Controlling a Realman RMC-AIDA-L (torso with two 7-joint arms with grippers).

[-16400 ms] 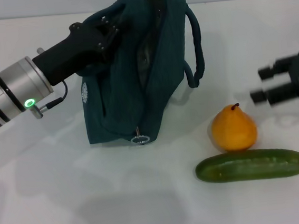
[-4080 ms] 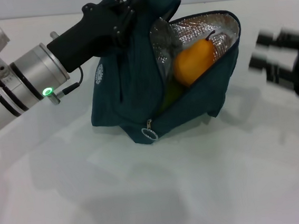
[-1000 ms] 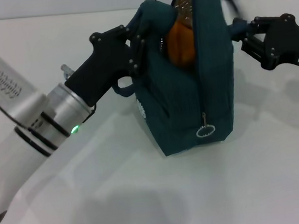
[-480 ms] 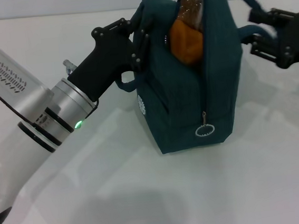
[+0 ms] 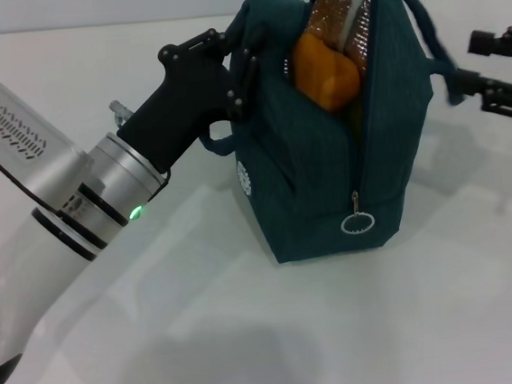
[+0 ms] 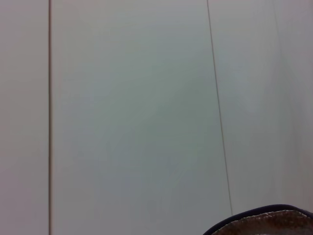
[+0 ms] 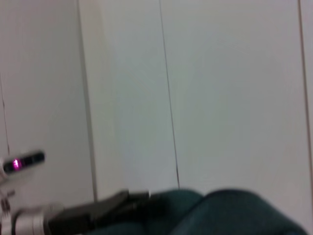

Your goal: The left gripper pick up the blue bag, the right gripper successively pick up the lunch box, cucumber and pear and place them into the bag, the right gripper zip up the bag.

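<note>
The blue bag's zipper has its ring pull [image 5: 358,225] low on the bag's front seam. My right gripper goes there next and closes on it.
The blue bag [image 5: 317,168] stands upright in the middle of the table with its top unzipped, showing silver lining [image 5: 344,2]. The pear [image 5: 324,72] sits in the opening. The zipper's ring pull [image 5: 357,223] hangs low on the front seam. My left gripper [image 5: 230,58] is shut on the bag's upper left edge by a handle. My right gripper [image 5: 487,68] is open and empty at the far right, apart from the bag's right handle [image 5: 429,35]. The cucumber is mostly hidden. The bag's top also shows in the right wrist view [image 7: 234,213].
The white table [image 5: 252,338] spreads in front of and around the bag. The left arm's silver body [image 5: 48,203] lies across the left side. The left wrist view shows a wall and a sliver of the bag's rim [image 6: 266,223].
Earlier the pear and cucumber lay on the table; now the pear is in the bag. The bag was turned upright. In the last second my right gripper drew back rightward from the bag's handle.
</note>
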